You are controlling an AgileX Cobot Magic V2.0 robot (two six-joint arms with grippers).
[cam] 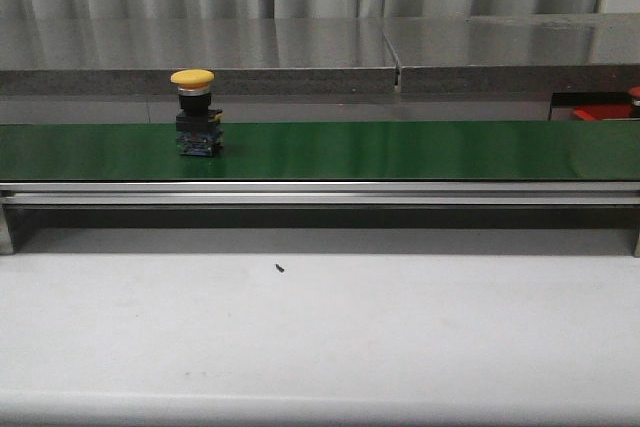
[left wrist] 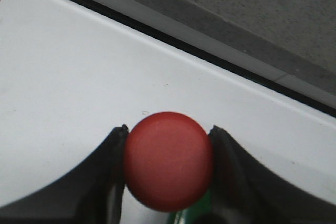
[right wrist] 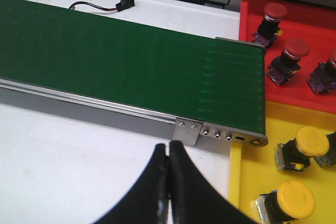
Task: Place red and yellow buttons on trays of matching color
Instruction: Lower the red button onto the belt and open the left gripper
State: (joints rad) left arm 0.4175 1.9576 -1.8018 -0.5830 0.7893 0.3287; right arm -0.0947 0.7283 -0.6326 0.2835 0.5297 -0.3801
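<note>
Next, I set the red button upright with my left gripper on the green belt's end (cam: 36, 156) farthest from the red tray.
In the left wrist view my left gripper (left wrist: 168, 128) is shut on a red button (left wrist: 169, 160), its domed cap filling the gap between the black fingers, above the white table. A yellow button (cam: 192, 112) stands upright on the green belt (cam: 400, 150), left of centre. My right gripper (right wrist: 169, 146) is shut with nothing in it, over the white table near the belt's end. Beside that end lie the red tray (right wrist: 315, 24), holding red buttons (right wrist: 295, 48), and the yellow tray (right wrist: 249, 166), holding yellow buttons (right wrist: 311, 141). Neither gripper shows in the front view.
The belt's metal frame (cam: 320, 194) runs across the table in front of the belt. A tiny black speck (cam: 280, 268) lies on the white table. A small black sensor with a cable (right wrist: 125, 2) sits behind the belt. The red tray (cam: 590, 113) shows at the far right.
</note>
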